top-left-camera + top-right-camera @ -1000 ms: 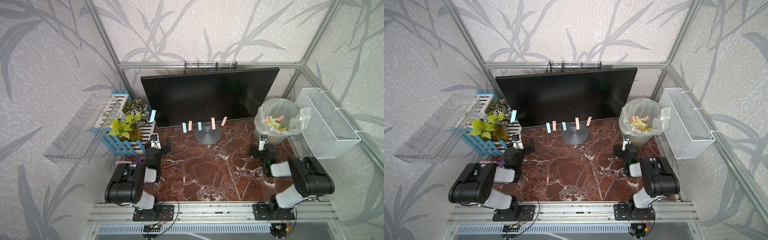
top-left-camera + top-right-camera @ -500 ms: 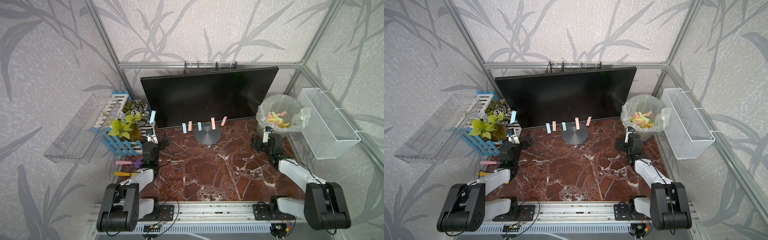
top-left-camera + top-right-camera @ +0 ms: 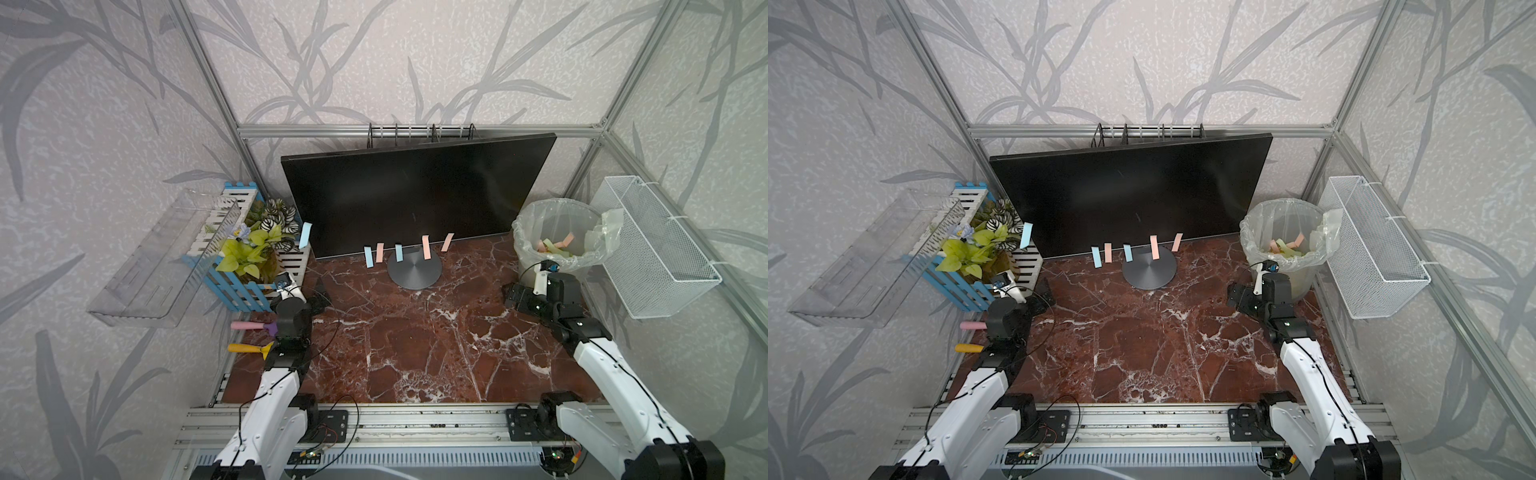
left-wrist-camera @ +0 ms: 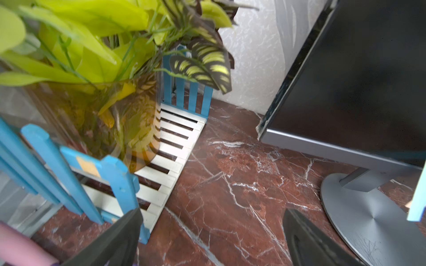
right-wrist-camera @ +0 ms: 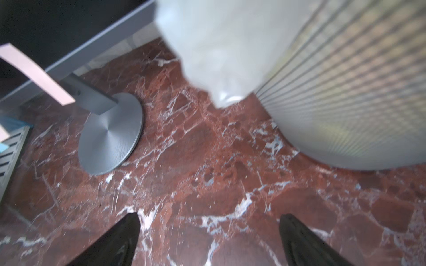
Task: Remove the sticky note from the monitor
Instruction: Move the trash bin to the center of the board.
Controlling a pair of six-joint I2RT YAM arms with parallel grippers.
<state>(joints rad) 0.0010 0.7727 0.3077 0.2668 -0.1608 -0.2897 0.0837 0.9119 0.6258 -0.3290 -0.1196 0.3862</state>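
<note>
My right gripper needs to next grip the bag-covered rim (image 3: 516, 232) of the bin, toward the monitor's round grey stand.
The monitor (image 3: 415, 195) (image 3: 1129, 195) stands at the back on its round grey stand (image 3: 414, 272). Several blue and pink sticky notes hang off its bottom edge, among them a blue one (image 3: 368, 257) and a pink one (image 3: 426, 247). Another blue sticky note (image 3: 305, 235) sticks out at its left edge. My left gripper (image 3: 311, 293) (image 4: 212, 230) is open and empty, low over the table beside the planter. My right gripper (image 3: 513, 297) (image 5: 208, 230) is open and empty in front of the bin. A pink sticky note (image 5: 39, 76) shows in the right wrist view.
A blue and white slatted planter (image 3: 249, 266) with leafy plants sits at the left. A bagged waste bin (image 3: 557, 237) holding paper strips stands at the right. A wire basket (image 3: 652, 245) and a clear tray (image 3: 162, 257) hang on the side walls. Pink (image 3: 249, 325) and yellow (image 3: 245, 347) handles lie at the left.
Both arms have risen a little. The left gripper now sits by the planter, the right by the bin. Both stay open.
</note>
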